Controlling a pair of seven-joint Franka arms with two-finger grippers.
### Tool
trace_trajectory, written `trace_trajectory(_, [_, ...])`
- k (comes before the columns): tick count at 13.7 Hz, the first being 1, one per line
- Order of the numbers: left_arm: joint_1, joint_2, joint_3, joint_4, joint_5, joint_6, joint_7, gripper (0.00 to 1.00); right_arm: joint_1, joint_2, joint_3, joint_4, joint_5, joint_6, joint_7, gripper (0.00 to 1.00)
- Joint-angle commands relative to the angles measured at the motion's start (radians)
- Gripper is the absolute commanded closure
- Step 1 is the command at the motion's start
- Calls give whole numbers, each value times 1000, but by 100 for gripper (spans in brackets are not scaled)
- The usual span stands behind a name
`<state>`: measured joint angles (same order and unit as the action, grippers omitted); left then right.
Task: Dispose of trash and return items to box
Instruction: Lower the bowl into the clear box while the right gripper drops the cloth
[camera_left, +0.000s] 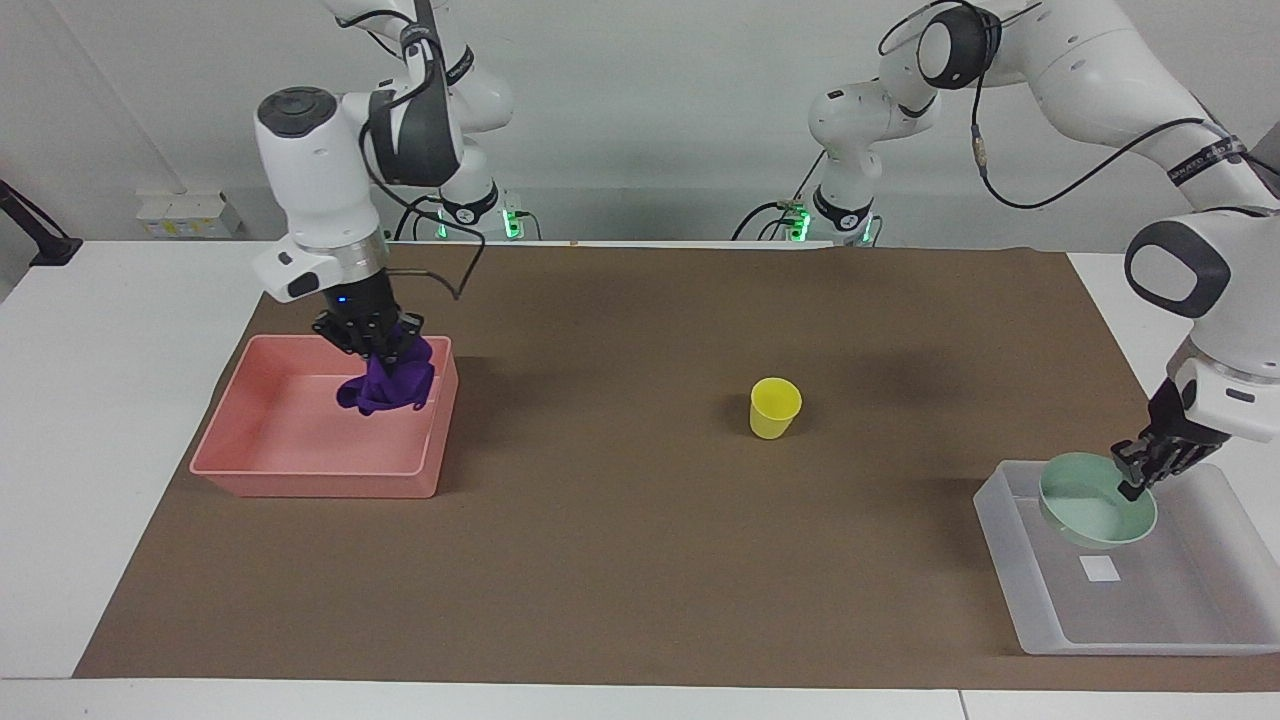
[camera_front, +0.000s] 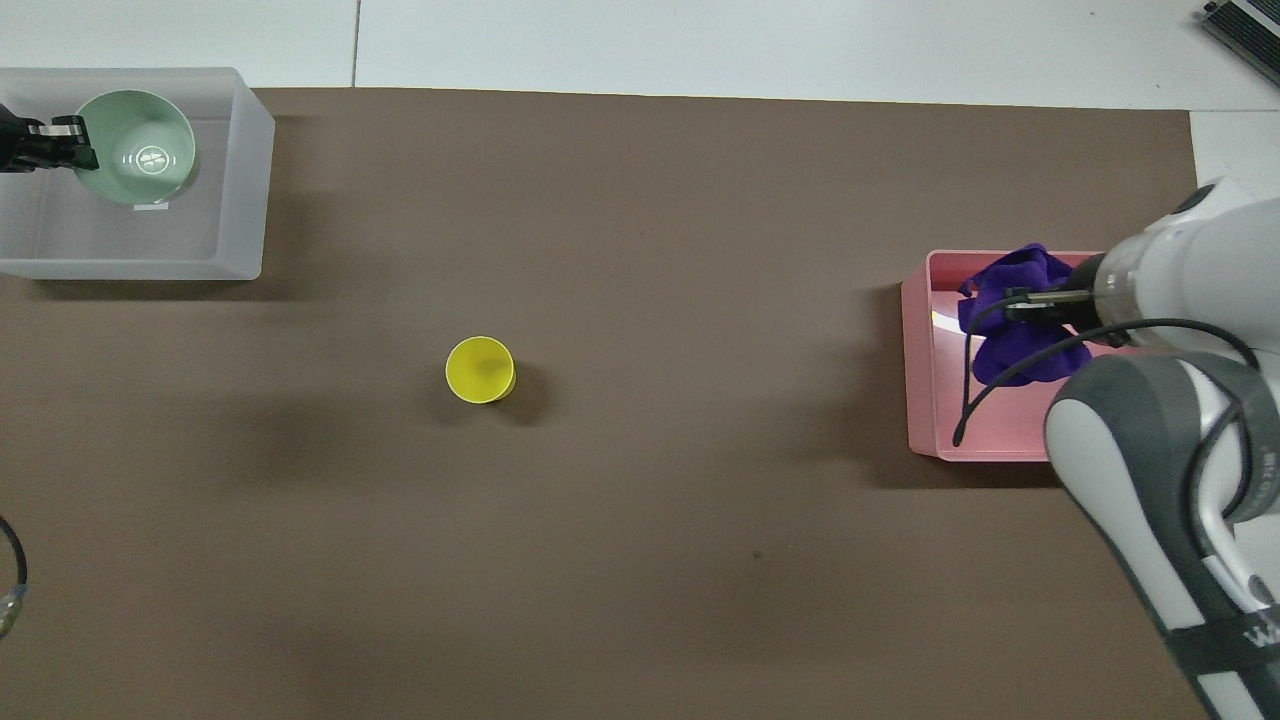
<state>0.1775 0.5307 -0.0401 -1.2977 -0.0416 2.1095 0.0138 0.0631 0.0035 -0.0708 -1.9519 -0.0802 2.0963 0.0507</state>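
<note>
Next, my left gripper sets the mint-green bowl down inside the translucent box (camera_front: 180, 190), beside the end nearest the yellow cup.
My right gripper (camera_left: 372, 340) is shut on the purple cloth (camera_left: 388, 383), which hangs over the pink tray (camera_left: 310, 485), near the tray's end toward the table's middle. The cloth (camera_front: 1010, 320) and right gripper (camera_front: 1020, 297) also show in the overhead view, over the pink tray (camera_front: 925, 400). My left gripper (camera_left: 1135, 480) is shut on the rim of the mint-green bowl (camera_left: 1095, 505) and holds it over the translucent box (camera_left: 1010, 570), above its white sticker (camera_left: 1100, 568). The yellow cup (camera_left: 775, 407) stands upright on the brown mat at mid-table.
The brown mat (camera_left: 620, 560) covers most of the table. The pink tray is at the right arm's end, the translucent box (camera_front: 150, 240) at the left arm's end and farther from the robots. The cup (camera_front: 480, 369) stands alone between them.
</note>
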Motion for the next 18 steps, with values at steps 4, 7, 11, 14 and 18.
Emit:
trace_trajectory(4, [25,190,-1,147,22,64,31,100,-121,76,13,-151,2,224,-90,100])
trace_trajectory(7, [25,172,-3,45,121,116,34,100,-147,76,13,-238,22,297,-163,100])
trace_trajectory(11, [10,112,-3,-78,118,156,34,95,-155,75,13,-260,22,304,-175,0])
trace_trajectory(14, [10,108,-3,-55,124,129,34,33,-146,50,17,-213,22,282,-158,0])
trace_trajectory(18, [-9,7,-6,-70,115,31,34,2,-65,-5,29,-141,17,157,36,0])
